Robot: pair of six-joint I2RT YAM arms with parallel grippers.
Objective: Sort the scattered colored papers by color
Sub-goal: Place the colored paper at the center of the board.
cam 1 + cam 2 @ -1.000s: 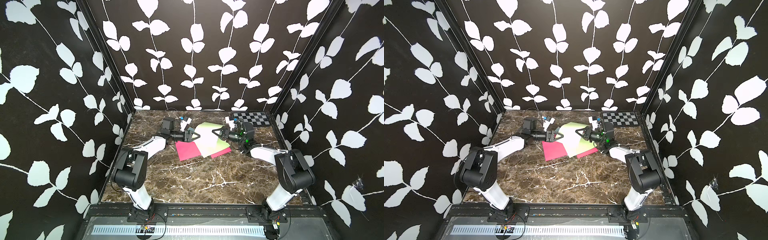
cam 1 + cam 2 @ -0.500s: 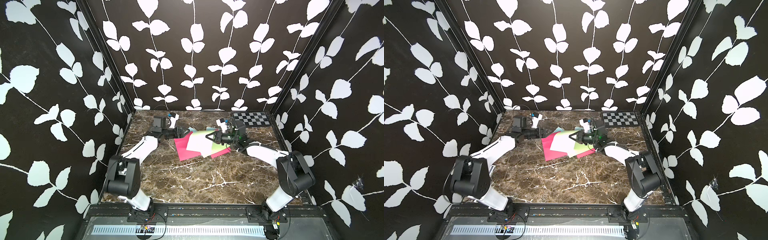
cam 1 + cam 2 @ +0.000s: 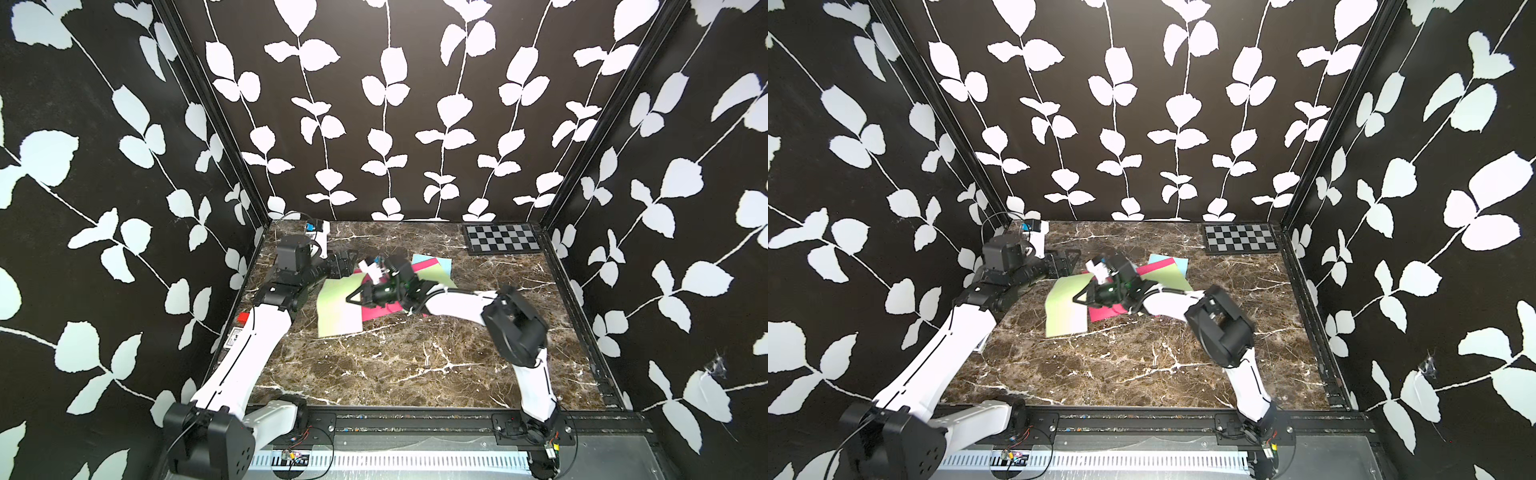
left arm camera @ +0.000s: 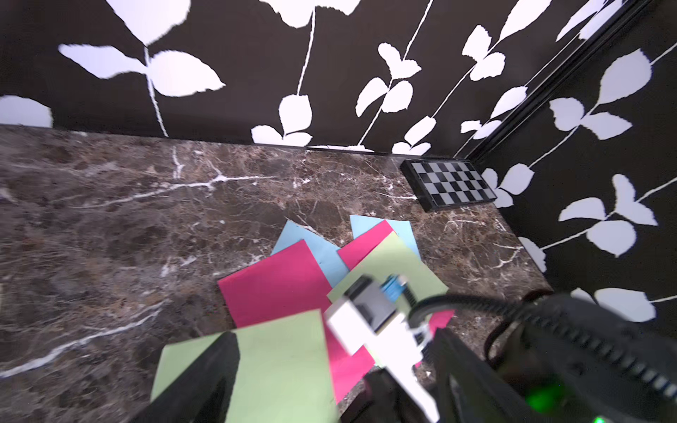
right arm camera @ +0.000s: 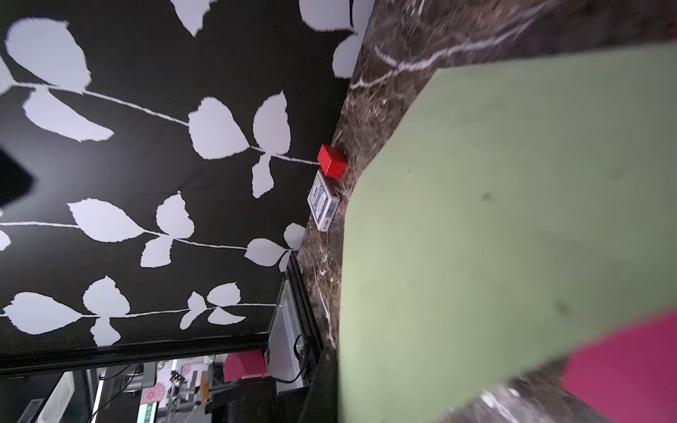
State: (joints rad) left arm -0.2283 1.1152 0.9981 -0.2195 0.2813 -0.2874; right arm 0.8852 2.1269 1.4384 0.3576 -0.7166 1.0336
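Note:
The robot's right gripper should put the light green paper, still held in the air, down on the bare marble (image 3: 320, 344) in front of the pile, toward the card box.
My right gripper (image 3: 352, 297) (image 3: 1077, 297) is shut on the edge of a light green paper (image 3: 337, 309) (image 3: 1064, 311) (image 5: 513, 219), which is held in the air left of the pile, partly over a hot pink sheet (image 3: 376, 312) (image 5: 622, 373). The pile behind holds pink (image 4: 278, 285), light blue (image 3: 443, 263) (image 4: 322, 252) and another green paper (image 3: 432, 276) (image 4: 395, 267). Behind the held sheet's far edge, my left gripper (image 3: 345, 266) (image 3: 1067, 262) stands open, with nothing between its wide-apart fingers (image 4: 205, 377).
A checkerboard panel (image 3: 503, 239) (image 4: 450, 185) lies in the back right corner. A red cube (image 3: 243, 318) (image 5: 331, 166) and a small patterned card box (image 5: 322, 205) sit by the left wall. Patterned walls close three sides of the marble table (image 3: 395, 365).
My right gripper has carried the green paper left and toward the front, off the pile. The left gripper has drawn back toward the left wall and widened its jaws.

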